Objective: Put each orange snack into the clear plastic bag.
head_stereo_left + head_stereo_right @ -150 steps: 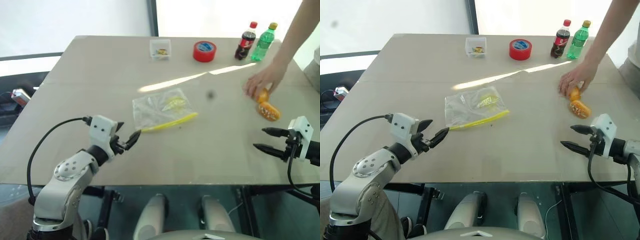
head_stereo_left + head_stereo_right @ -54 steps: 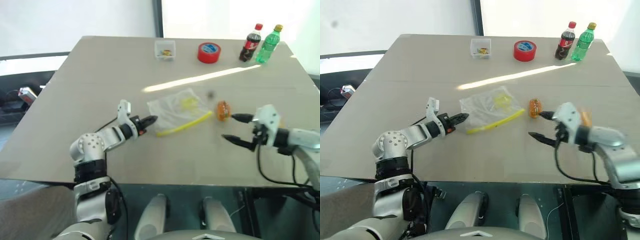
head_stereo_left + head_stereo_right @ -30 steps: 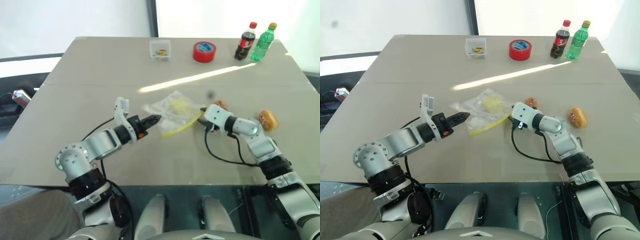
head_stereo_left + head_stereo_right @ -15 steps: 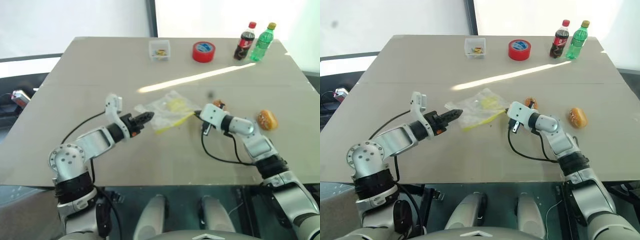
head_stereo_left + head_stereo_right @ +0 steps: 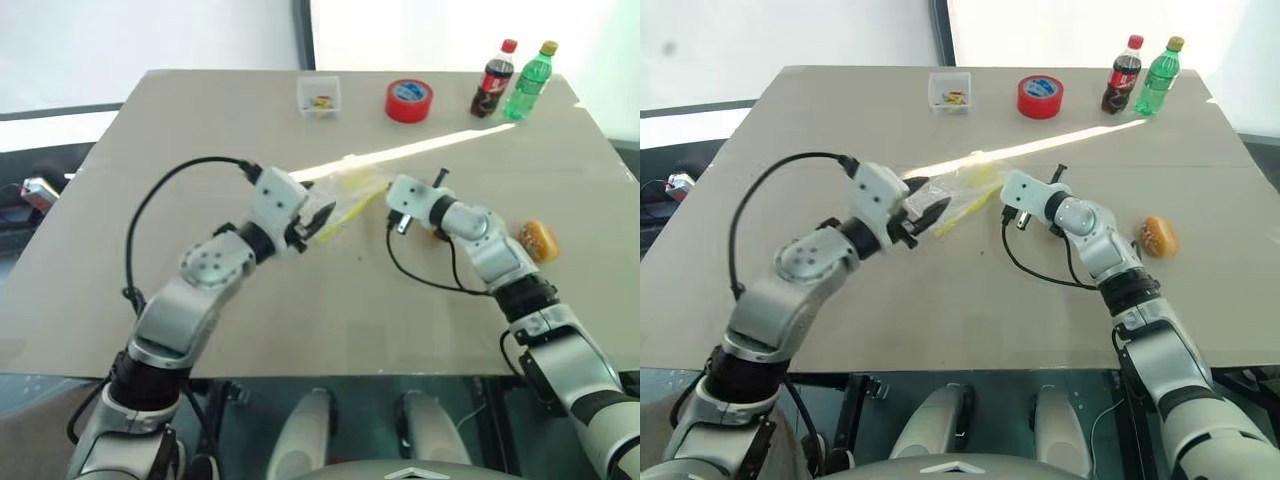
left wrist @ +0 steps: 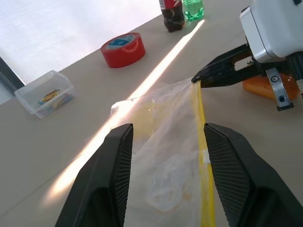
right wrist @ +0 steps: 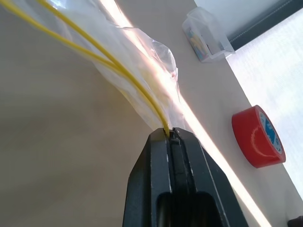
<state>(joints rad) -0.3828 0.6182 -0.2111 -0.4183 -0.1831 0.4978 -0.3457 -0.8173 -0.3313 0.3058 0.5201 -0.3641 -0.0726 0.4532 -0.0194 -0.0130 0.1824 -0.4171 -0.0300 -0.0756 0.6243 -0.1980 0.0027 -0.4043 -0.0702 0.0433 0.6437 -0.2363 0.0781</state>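
Left fingers straddle the clear plastic bag's crinkled body; they should back off and pinch just the yellow seal's near end (image 6: 207, 215).
The clear plastic bag (image 5: 345, 195) hangs lifted off the table by one corner, its yellow seal strip slanting down. My right gripper (image 7: 169, 132) is shut on that corner, at the end of the seal. My left gripper (image 6: 168, 130) is open, its two fingers wide apart on either side of the bag's crinkled body (image 6: 165, 161). One orange snack (image 5: 540, 240) lies on the table to the right of my right forearm. A second orange snack (image 6: 262, 87) sits just behind my right wrist, partly hidden by it.
At the table's far edge stand a small clear box (image 5: 320, 97), a red tape roll (image 5: 408, 101), a cola bottle (image 5: 492, 68) and a green bottle (image 5: 528, 70). The grey table (image 5: 300, 310) stretches bare toward its near edge.
My right gripper closed on the bag's corner and raised it off the table. My left gripper opened, rolled over and moved in around the bag.
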